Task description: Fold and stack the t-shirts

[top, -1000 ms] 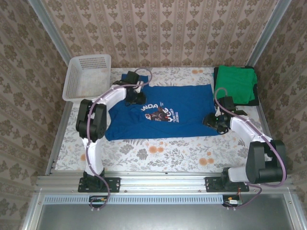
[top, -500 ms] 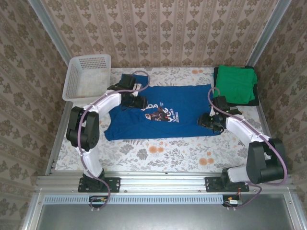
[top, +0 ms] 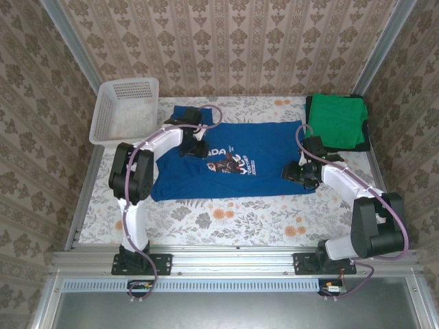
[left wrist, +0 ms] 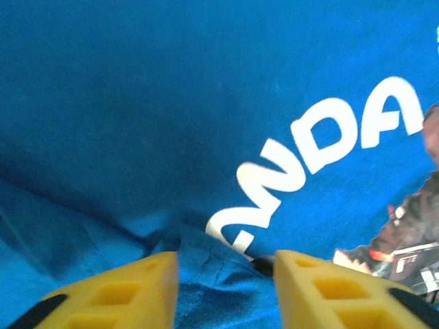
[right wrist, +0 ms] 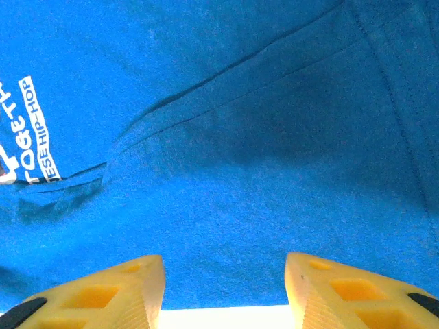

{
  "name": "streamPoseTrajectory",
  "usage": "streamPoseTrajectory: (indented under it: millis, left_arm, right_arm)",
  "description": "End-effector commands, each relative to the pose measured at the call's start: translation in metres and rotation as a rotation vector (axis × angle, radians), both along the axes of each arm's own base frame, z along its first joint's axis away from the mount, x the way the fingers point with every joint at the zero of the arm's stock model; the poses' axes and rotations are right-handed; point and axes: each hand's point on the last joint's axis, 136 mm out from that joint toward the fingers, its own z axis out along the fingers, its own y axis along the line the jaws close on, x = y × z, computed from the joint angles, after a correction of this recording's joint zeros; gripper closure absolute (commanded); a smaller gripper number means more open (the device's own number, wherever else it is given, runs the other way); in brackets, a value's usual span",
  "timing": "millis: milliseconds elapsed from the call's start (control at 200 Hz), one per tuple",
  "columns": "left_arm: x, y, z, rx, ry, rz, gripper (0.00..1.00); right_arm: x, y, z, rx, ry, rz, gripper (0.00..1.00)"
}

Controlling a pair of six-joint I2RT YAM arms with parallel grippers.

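I will pinch the blue t-shirt's folded flap by the white lettering [left wrist: 236,250] with my left gripper and pull it further across the chest, because it lies wrinkled along its edge.
The royal-blue t-shirt [top: 236,161] lies spread flat mid-table, its white lettering [left wrist: 322,137] and dark chest graphic facing up. My left gripper [top: 194,148] sits low over its upper left chest. In the left wrist view its yellow fingers [left wrist: 137,291] stand partly apart, and a raised fold of blue cloth [left wrist: 212,274] lies between them in the left gripper [left wrist: 226,264]. My right gripper [top: 293,171] rests on the shirt's right part. The right gripper [right wrist: 224,271] is open, with flat blue cloth between its fingers. A folded green t-shirt [top: 336,122] lies on a dark one [top: 368,137] at the back right.
A white lattice basket [top: 103,113] stands at the back left corner. The floral tablecloth [top: 233,216] shows bare in front of the blue shirt. Metal rails [top: 226,259] run along the near edge by the arm bases.
My left gripper opened wider, then narrowed again around a fold near the lettering, and its arm swung out and back. My right gripper slid a little left over the shirt.
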Motion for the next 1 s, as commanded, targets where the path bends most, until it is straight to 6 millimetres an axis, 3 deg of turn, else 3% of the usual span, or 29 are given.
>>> streamPoseTrajectory:
  millis: [0,65,95,200,275,400,480,575,670,775,920,995]
  left_arm:
    - [-0.001,0.008,-0.005,0.072,0.015,-0.027,0.71]
    - [-0.001,0.009,-0.007,0.078,0.023,-0.028,0.8]
    - [-0.007,-0.004,-0.007,0.079,0.025,-0.06,0.84]
    - [-0.01,-0.004,0.002,0.117,0.008,-0.062,0.85]
    - [-0.013,0.007,0.013,0.155,-0.018,-0.025,0.67]
    - [-0.023,0.027,0.023,0.159,-0.062,0.031,0.51]
    - [-0.03,0.026,0.015,0.15,-0.072,-0.02,0.42]
    - [-0.038,0.019,-0.004,0.188,-0.031,-0.101,0.41]
    - [-0.039,0.02,-0.021,0.283,0.015,-0.15,0.46]
    - [-0.033,0.01,-0.027,0.265,0.019,-0.188,0.54]
    - [-0.024,0.003,-0.02,0.273,0.001,-0.22,0.74]
    - [-0.018,-0.003,-0.01,0.291,-0.04,-0.248,0.79]
  right_arm:
    - [0.001,-0.001,-0.005,-0.013,0.001,-0.002,0.48]
    - [0.0,-0.002,-0.006,-0.013,0.004,-0.002,0.48]
    - [0.0,-0.002,-0.006,-0.014,0.004,-0.001,0.48]
    - [-0.001,-0.002,-0.006,-0.016,0.003,-0.001,0.48]
    - [-0.001,-0.002,-0.007,-0.017,0.005,0.002,0.48]
    - [-0.002,-0.001,-0.011,-0.012,0.01,0.001,0.48]
    - [-0.001,-0.001,-0.013,-0.011,0.014,0.002,0.48]
    - [-0.001,-0.002,-0.015,-0.016,0.022,0.003,0.48]
    - [-0.001,-0.003,-0.016,-0.02,0.023,-0.001,0.48]
    - [-0.002,-0.001,-0.017,-0.011,0.02,-0.002,0.48]
    - [-0.004,-0.002,-0.017,-0.016,0.024,-0.003,0.48]
    - [-0.005,-0.002,-0.017,-0.016,0.021,-0.002,0.48]
